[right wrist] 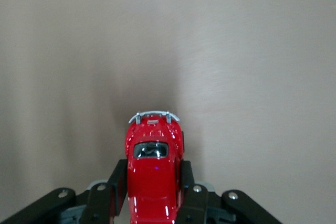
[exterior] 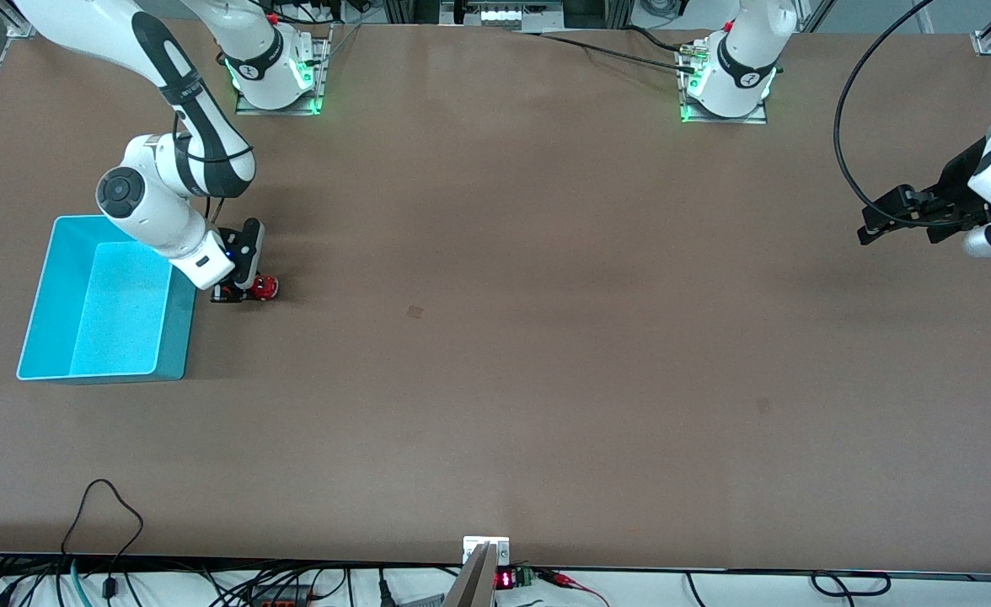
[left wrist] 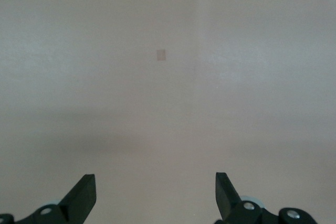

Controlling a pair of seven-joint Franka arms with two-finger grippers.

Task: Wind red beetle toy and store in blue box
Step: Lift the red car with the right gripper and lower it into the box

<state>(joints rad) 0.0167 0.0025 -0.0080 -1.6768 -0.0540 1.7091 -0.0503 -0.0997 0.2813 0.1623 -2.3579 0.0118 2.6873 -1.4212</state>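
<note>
My right gripper will put the red beetle toy down on the blue box's bottom point(exterior: 141, 279), toward my arm's base.
The red beetle toy point(exterior: 265, 287) is gripped between the fingers of my right gripper point(exterior: 243, 292), lifted above the table. It is just beside the blue box point(exterior: 177, 330), on the side toward the left arm's end of the table. In the right wrist view the toy point(right wrist: 154, 156) sits between the two black fingers point(right wrist: 117, 182), its silvery bumper pointing away from the gripper point(right wrist: 152, 181). The box looks empty. My left gripper point(exterior: 868, 226) waits open and empty above the table at the left arm's end, and the left wrist view point(left wrist: 155, 192) shows only bare table under it.
A small dark mark point(exterior: 415, 312) lies on the brown table near the middle and also shows in the left wrist view point(left wrist: 161, 54). Cables and a small device point(exterior: 504, 578) lie along the table edge nearest the front camera.
</note>
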